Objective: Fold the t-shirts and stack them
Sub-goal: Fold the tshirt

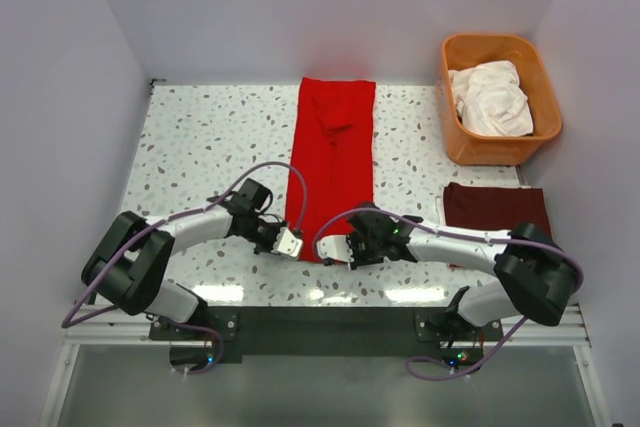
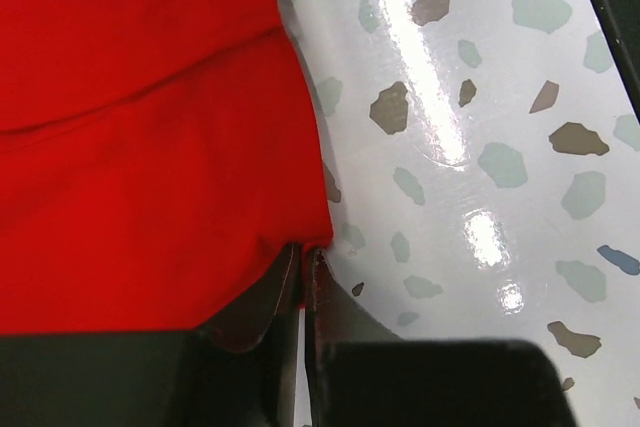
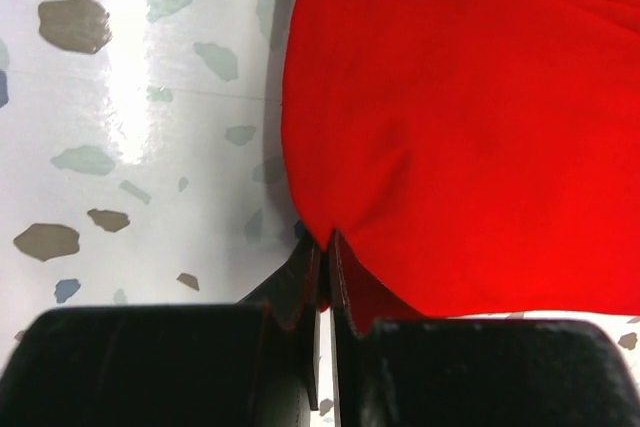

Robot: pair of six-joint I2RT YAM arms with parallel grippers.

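Next, my left gripper lets go of the red t-shirt's near corner by its far wrinkles [image 1: 299, 147], along the edge of the t-shirt that is away from the basket.
A red t-shirt [image 1: 333, 162], folded into a long narrow strip, lies down the middle of the speckled table [image 1: 200, 137]. My left gripper [image 1: 291, 244] is shut on its near left corner; in the left wrist view the cloth [image 2: 140, 147] is pinched between the gripper's [image 2: 303, 257] closed jaws. My right gripper [image 1: 340, 250] is shut on the near right corner; the right wrist view shows the cloth [image 3: 470, 137] in its [image 3: 327, 245] closed jaws. A folded dark maroon t-shirt [image 1: 496, 209] lies at the right.
An orange basket [image 1: 540, 77] at the back right holds a crumpled white t-shirt [image 1: 490, 97]. The table's near edge with its black rail [image 1: 320, 332] runs just in front of both grippers. White walls close in the table on three sides.
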